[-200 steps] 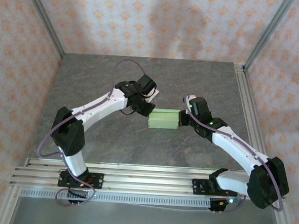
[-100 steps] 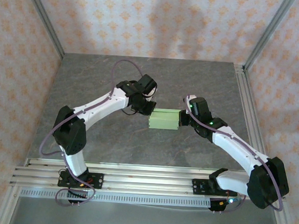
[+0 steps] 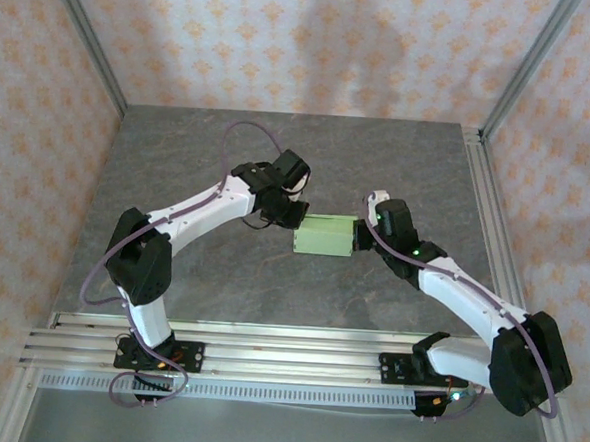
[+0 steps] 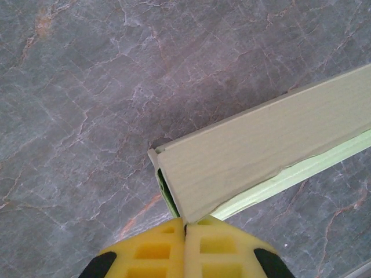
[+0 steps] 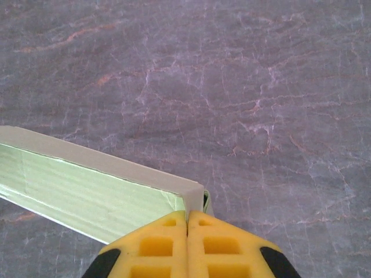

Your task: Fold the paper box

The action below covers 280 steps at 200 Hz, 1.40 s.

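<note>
The shut fingers of my left gripper meet only the corner beside the paper box's dark slit, so next I open them and grip across the paper box's end (image 4: 160, 178).
The paper box (image 3: 323, 235) is a pale yellow-green folded card box that lies flat in the middle of the grey table, long side across. My left gripper (image 3: 293, 217) is at its left end and my right gripper (image 3: 360, 235) at its right end. In the left wrist view the yellow fingers are shut tight at the gripper (image 4: 185, 225), and the box (image 4: 261, 150) touches their tips with its corner; a dark slit shows at that end. In the right wrist view the gripper (image 5: 187, 216) is also shut, tips against the end wall of the box (image 5: 87, 188).
The grey marbled tabletop (image 3: 221, 277) lies open around the box. Aluminium rails (image 3: 287, 346) run along the near edge and a metal frame post (image 3: 482, 192) along the right side. Patterned walls enclose the back and sides.
My left gripper has come down and right against the box's left end. The box and the right gripper have hardly moved.
</note>
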### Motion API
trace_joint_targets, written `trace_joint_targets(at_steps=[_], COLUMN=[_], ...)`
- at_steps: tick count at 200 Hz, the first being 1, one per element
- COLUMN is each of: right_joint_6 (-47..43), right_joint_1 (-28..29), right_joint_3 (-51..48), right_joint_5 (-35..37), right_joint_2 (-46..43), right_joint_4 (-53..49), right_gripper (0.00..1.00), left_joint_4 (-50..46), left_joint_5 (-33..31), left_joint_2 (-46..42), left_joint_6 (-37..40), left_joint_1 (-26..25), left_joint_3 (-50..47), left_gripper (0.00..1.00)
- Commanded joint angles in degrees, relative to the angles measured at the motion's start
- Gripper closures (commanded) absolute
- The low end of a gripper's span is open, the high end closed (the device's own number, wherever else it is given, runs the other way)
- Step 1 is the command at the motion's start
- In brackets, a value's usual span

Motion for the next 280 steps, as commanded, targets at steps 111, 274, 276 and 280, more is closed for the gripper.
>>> trace_joint_targets(at_steps=[111, 274, 276, 280], right_joint_6=[-0.20, -0.11, -0.11, -0.15], right_joint_1=[0.42, 0.41, 0.39, 0.40], right_joint_3=[-10.55, -12.35, -12.37, -12.38], right_joint_5=[-1.44, -0.98, -1.00, -1.07], right_joint_2=[-0.27, -1.09, -1.09, -1.16], right_joint_4=[10.91, 12.94, 12.95, 12.95], right_gripper=[1.00, 1.00, 1.00, 1.00], left_joint_4=[1.97, 4.52, 4.63, 4.76], left_joint_5=[1.24, -2.80, -2.95, -3.07], left_joint_2=[-2.26, -1.61, -1.62, -1.67], left_joint_6=[0.16, -6.29, -6.44, -6.78], left_joint_1=[-0.97, -0.27, -0.27, -0.28], left_joint_3=[-0.24, -1.40, -1.56, -2.00], left_gripper=[0.70, 0.51, 0.51, 0.51])
